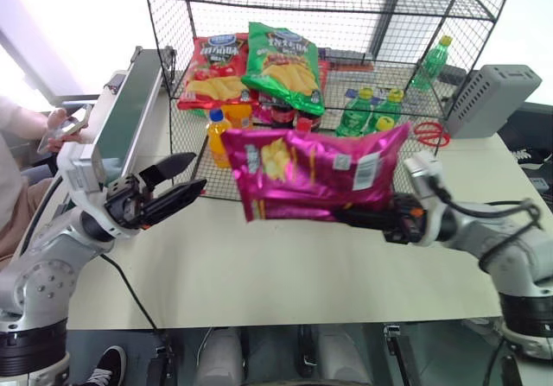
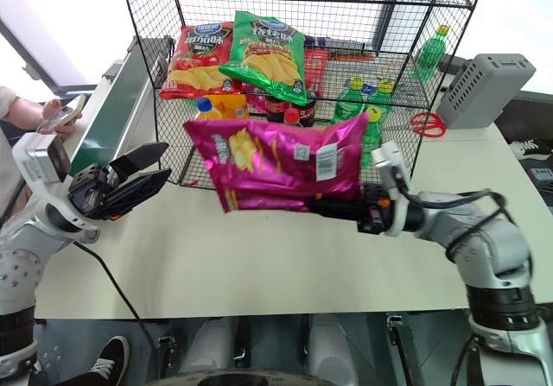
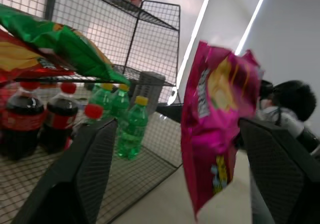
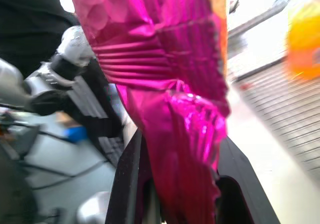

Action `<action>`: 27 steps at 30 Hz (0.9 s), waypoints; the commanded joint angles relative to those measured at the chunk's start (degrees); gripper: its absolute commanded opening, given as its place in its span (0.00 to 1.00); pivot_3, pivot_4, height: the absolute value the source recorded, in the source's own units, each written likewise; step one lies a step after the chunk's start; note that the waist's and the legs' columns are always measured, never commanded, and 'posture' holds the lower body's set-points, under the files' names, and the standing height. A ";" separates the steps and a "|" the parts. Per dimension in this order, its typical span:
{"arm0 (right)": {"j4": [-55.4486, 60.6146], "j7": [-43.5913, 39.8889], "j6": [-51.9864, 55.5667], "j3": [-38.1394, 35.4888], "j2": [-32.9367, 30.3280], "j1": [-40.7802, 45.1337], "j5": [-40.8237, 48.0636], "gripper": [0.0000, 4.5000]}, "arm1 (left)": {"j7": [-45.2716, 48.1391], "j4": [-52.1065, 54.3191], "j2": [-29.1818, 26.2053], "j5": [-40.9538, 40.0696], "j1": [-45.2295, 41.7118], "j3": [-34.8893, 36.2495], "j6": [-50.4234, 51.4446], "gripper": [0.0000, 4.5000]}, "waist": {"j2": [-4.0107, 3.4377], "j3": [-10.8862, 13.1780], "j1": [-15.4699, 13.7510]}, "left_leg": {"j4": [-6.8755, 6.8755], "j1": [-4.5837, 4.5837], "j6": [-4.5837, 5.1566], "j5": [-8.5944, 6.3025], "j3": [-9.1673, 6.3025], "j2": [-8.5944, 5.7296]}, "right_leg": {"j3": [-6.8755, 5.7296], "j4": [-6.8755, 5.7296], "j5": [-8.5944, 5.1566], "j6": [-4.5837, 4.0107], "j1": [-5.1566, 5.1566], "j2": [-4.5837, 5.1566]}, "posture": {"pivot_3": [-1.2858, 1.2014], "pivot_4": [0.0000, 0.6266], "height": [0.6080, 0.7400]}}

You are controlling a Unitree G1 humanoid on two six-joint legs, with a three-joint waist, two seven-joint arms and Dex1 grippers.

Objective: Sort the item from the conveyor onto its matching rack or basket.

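Note:
Next, my right gripper releases the magenta-pink chip bag on the rack (image 1: 381,78) beside the green chip bag, above the green bottles.
The item, a glossy magenta-pink chip bag (image 1: 315,170), hangs in the air over the table in front of the rack (image 1: 346,23). My right gripper (image 1: 359,216) is shut on the bag's lower right edge, and its wrist view has the crumpled foil (image 4: 165,58) pinched between both fingers. My left gripper (image 1: 197,172) stands open to the left of the bag, a short gap away and touching nothing. From the left wrist, the bag (image 3: 210,129) hangs between and beyond the two spread fingers (image 3: 95,169). The conveyor (image 1: 130,114), with its dark green belt, runs along the far left.
The rack's middle shelf holds a red chip bag (image 1: 216,66) and a green chip bag (image 1: 281,62), and the bottom shelf green bottles (image 1: 367,110), cola bottles (image 3: 25,124) and an orange bottle (image 1: 218,136). A grey box (image 1: 492,97) stands right of the rack. A person's hand with a phone (image 1: 60,127) is beside the conveyor.

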State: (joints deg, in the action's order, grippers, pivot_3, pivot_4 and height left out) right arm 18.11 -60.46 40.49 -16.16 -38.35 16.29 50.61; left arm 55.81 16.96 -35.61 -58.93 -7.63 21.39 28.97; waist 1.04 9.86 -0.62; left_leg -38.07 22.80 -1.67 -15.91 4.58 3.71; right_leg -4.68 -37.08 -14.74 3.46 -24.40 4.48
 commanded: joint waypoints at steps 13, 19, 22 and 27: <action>-15.28 18.53 -54.03 -6.56 -3.41 4.64 -41.33 0.06 | 2.45 -4.43 4.30 8.86 -8.95 -7.12 -5.82 0.93 | -0.01 0.00 0.11 | 0.00 0.04 0.00 0.01 0.06 0.00 | 0.00 -0.01 0.02 0.05 -0.02 0.01 | 0.52 0.24 1.00; -23.99 27.72 -63.53 -1.27 -8.46 7.83 -57.34 0.05 | 2.05 -4.37 4.99 9.81 -9.42 -8.33 -6.05 0.93 | -0.03 0.02 0.38 | 0.00 0.00 -0.03 0.03 0.08 0.01 | 0.01 -0.04 0.01 0.05 -0.02 0.01 | 0.52 0.24 1.00; -26.69 31.65 -64.23 2.18 -10.38 9.98 -63.83 0.05 | 1.69 -3.31 5.53 10.46 -9.29 -9.24 -6.41 0.93 | -0.04 0.02 0.50 | -0.01 -0.01 -0.04 0.03 0.08 0.01 | 0.02 -0.04 0.01 0.05 -0.02 0.01 | 0.52 0.24 1.00; -28.91 36.22 -57.63 6.00 -10.09 15.51 -69.35 0.05 | 0.54 -0.94 6.33 11.74 -8.40 -10.00 -6.79 0.93 | -0.04 0.03 0.90 | -0.01 0.00 -0.08 0.06 0.08 0.02 | 0.02 -0.05 0.01 0.05 -0.02 0.02 | 0.52 0.24 1.00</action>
State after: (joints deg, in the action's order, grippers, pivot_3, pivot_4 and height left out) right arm -11.16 -26.54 -19.53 -9.32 -47.75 28.97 -17.69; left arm 56.70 13.51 -29.06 -47.71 -16.10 11.18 23.27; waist 1.00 9.88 0.28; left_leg -38.08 22.81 -1.76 -15.84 4.66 3.73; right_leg -4.66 -37.12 -14.73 3.51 -24.42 4.50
